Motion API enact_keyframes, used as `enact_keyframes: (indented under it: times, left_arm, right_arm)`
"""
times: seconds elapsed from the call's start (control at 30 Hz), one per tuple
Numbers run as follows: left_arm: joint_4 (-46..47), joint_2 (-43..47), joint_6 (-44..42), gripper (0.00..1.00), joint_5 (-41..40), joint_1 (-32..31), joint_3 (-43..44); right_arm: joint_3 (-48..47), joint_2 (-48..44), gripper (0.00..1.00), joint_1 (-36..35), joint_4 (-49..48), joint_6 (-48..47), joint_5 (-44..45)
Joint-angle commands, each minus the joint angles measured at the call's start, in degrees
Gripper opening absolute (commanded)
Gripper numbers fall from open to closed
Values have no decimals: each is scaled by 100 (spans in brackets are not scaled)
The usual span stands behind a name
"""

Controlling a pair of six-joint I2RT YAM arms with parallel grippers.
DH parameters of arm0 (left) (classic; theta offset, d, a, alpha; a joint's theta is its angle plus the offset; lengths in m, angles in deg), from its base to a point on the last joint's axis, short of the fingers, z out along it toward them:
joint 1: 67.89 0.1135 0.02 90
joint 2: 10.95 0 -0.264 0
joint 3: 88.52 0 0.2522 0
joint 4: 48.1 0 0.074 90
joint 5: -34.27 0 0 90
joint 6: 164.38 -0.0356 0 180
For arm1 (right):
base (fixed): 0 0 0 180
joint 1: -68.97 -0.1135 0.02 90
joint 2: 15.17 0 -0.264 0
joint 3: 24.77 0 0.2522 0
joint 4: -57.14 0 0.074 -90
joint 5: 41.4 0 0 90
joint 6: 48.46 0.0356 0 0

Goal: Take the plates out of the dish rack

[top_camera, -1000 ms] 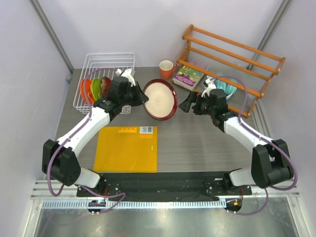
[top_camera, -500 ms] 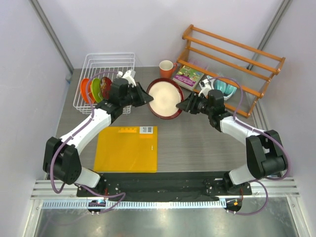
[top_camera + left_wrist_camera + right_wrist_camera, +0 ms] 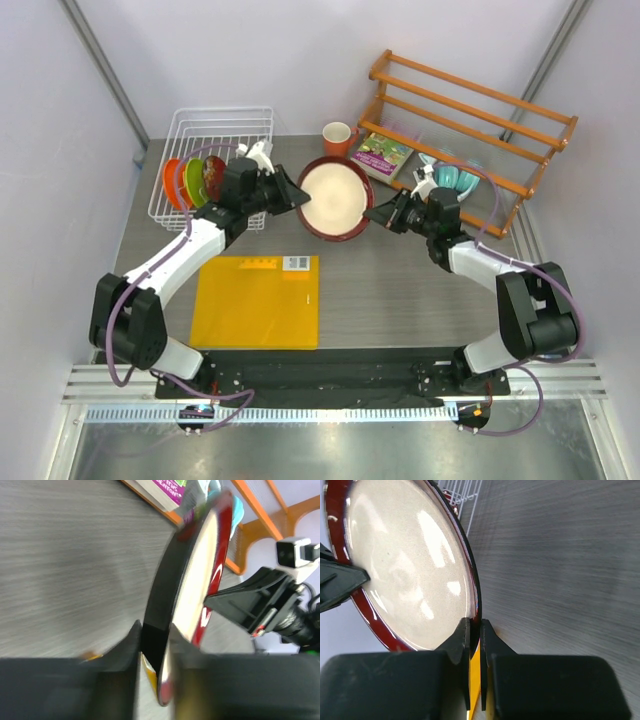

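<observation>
Next, my right gripper puts the dark red plate down and lets go of it on the bare table (image 3: 374,247) between the yellow mat and the shelf.
The large dark red plate (image 3: 332,198) is held face up above the table between both arms, cream side toward the top camera. My right gripper (image 3: 375,214) is shut on its right rim; the right wrist view shows both fingers pinching the plate (image 3: 405,565) at the gripper (image 3: 475,630). My left gripper (image 3: 297,197) straddles the left rim. In the blurred left wrist view the plate (image 3: 200,580) sits loosely between the jaws of this gripper (image 3: 155,650), with a yellow gap beside the rim. A lime green plate (image 3: 194,180) and an orange plate (image 3: 176,183) stand in the white dish rack (image 3: 215,125).
A yellow mat (image 3: 258,300) lies on the table below the plate. An orange mug (image 3: 338,138) and a book (image 3: 381,156) sit behind it. The orange wooden shelf (image 3: 470,110) stands at the back right, with teal bowls (image 3: 455,178) by the right arm.
My right gripper reached the plate's right rim and closed on it. My left jaws have widened around the left rim. The plate moved slightly right.
</observation>
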Motion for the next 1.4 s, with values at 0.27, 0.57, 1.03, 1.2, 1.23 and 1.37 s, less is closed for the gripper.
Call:
enact_keyframes:
  times: [0.27,0.57,1.03,1.2,1.23,1.37]
  left_arm:
    - [493,165,-438,100,-115,-113,158]
    - [-404,490,-1167,99,-1818,-113,255]
    - [-993,631,-1854,99,-4563,-87,342]
    - [-1308,430,-1634,100,-4335,45,527]
    - [-1371,386,-1642,99,-4335,63,623]
    - [-1424,297,-1678,99,-4580,63,694]
  right_arm:
    - [386,-1554,1,630,982,-666,780]
    - [386,-1714,1,1079,1905,-1009,841]
    - [377,-1206,1,1149,2610,-868,596]
    - [360,-897,1,1149,2557,-781,631]
    - [359,-836,1,1149,2548,-755,614]
    - [342,-633,1,1149,2513,-807,754]
